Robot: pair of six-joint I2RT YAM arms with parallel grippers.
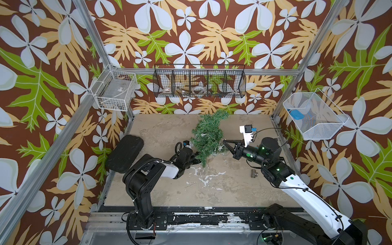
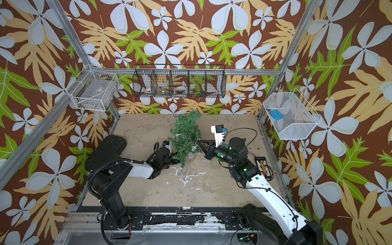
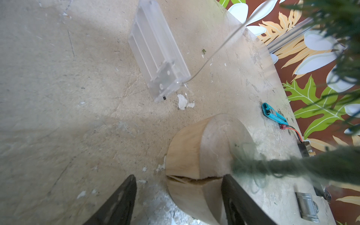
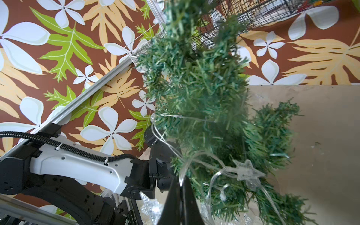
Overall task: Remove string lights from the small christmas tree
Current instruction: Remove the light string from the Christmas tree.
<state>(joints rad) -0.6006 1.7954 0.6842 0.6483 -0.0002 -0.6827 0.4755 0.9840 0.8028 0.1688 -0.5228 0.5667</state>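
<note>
The wire crosses the branches from the star-shaped light to right gripper, so next I grip it closer to the branches (image 4: 169,146) and lift it off the tree.
The small christmas tree (image 1: 209,131) stands leaning at mid table on a round wooden base (image 3: 194,155). The string lights (image 4: 247,172), a pale wire with clear star and globe bulbs, loop through its lower branches. One globe bulb (image 1: 203,134) shows on the tree's left side. My right gripper (image 4: 182,180) is at the tree's right side, shut on the wire. My left gripper (image 3: 179,176) sits low under the tree, open, straddling the wooden base; one finger touches it and the other stands apart. The wire runs to a clear battery box (image 3: 158,50) lying on the table.
A black case (image 1: 125,152) lies at the table's left edge. A metal fitting (image 1: 254,173) and a black case of brass-coloured pieces (image 2: 263,166) lie near the right arm. A black wire basket (image 1: 199,81) and two white baskets (image 1: 114,90) (image 1: 314,116) hang on the walls.
</note>
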